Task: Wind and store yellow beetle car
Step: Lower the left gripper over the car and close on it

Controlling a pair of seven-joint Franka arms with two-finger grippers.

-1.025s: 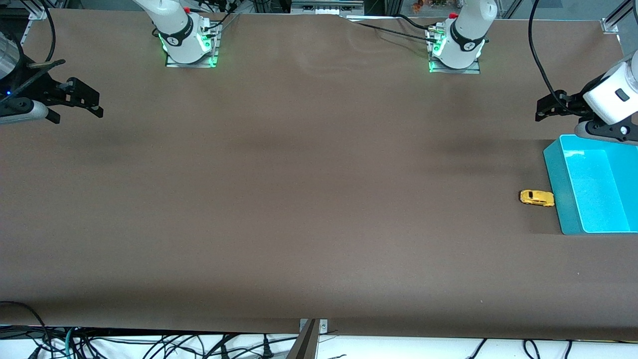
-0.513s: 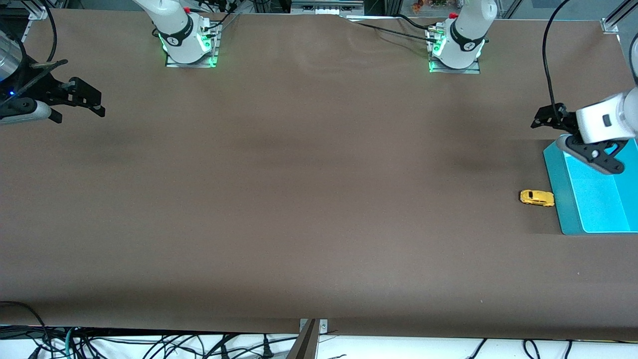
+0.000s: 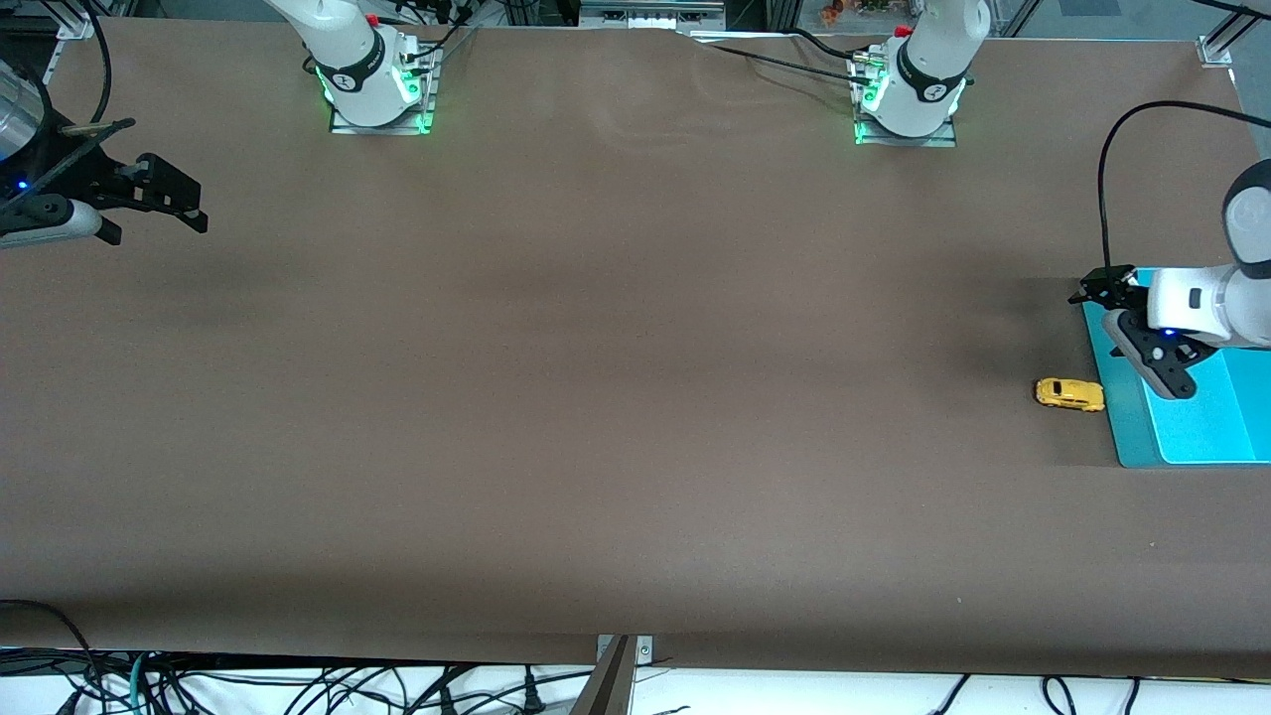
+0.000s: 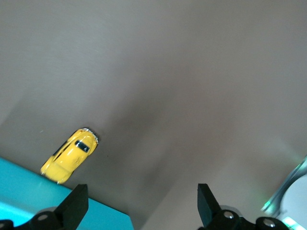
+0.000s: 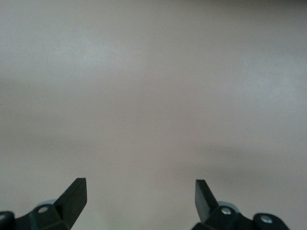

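Note:
The robot's left gripper needs to next grasp the yellow beetle car by both its sides at the roof (image 3: 1070,393) (image 4: 71,155), near the rear window.
The yellow beetle car (image 3: 1069,394) stands on its wheels on the brown table, right beside the outer wall of a turquoise bin (image 3: 1120,417) at the left arm's end. My left gripper (image 3: 1100,288) hangs open and empty over the bin's corner that lies farther from the front camera, a short way from the car. In the left wrist view the car (image 4: 69,155) shows ahead of the gripper (image 4: 142,208), against the bin's edge (image 4: 29,191). My right gripper (image 3: 194,207) waits open over the table at the right arm's end; the right wrist view shows that gripper (image 5: 140,199) over bare table only.
Both arm bases, lit green (image 3: 377,94) (image 3: 906,99), stand along the table edge farthest from the front camera. A black cable (image 3: 1104,179) arcs above the left gripper. Brown tabletop (image 3: 616,377) stretches between the two arms.
My left arm has swung down and toward the front camera, from beside the bin to over its corner, closer to the car. The right arm has barely moved. The car has stayed put.

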